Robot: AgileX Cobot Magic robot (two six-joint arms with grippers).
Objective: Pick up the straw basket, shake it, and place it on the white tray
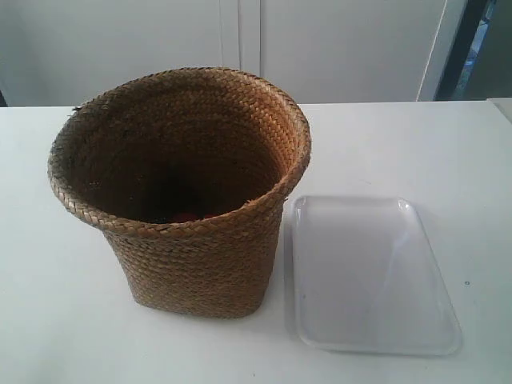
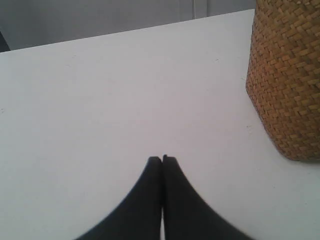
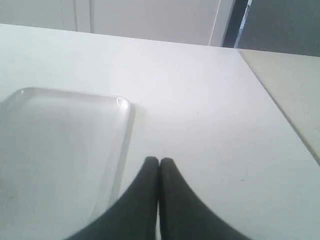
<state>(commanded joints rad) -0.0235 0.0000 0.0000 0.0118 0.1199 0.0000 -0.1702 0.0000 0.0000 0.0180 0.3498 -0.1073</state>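
Observation:
My right gripper closes next on the rim of the straw basket (image 1: pixel 301 136), nearest the white tray.
The straw basket (image 1: pixel 196 256) stands upright on the white table, left of middle in the exterior view, with something small and red at its dark bottom (image 1: pixel 186 216). Right beside it lies the white tray (image 1: pixel 368 276), its rim close to the basket's wall. No arm shows in the exterior view. My left gripper (image 2: pixel 162 159) is shut and holds nothing, low over bare table, with the straw basket (image 2: pixel 287 75) off to one side and apart from it. Also shut and holding nothing, my right gripper (image 3: pixel 159 160) hovers just beside the white tray's (image 3: pixel 60 150) rim.
The white table (image 1: pixel 400 152) runs back to a pale wall with cabinet doors (image 1: pixel 240 40). In the right wrist view the table's edge (image 3: pixel 280 107) meets a second beige surface (image 3: pixel 295 85).

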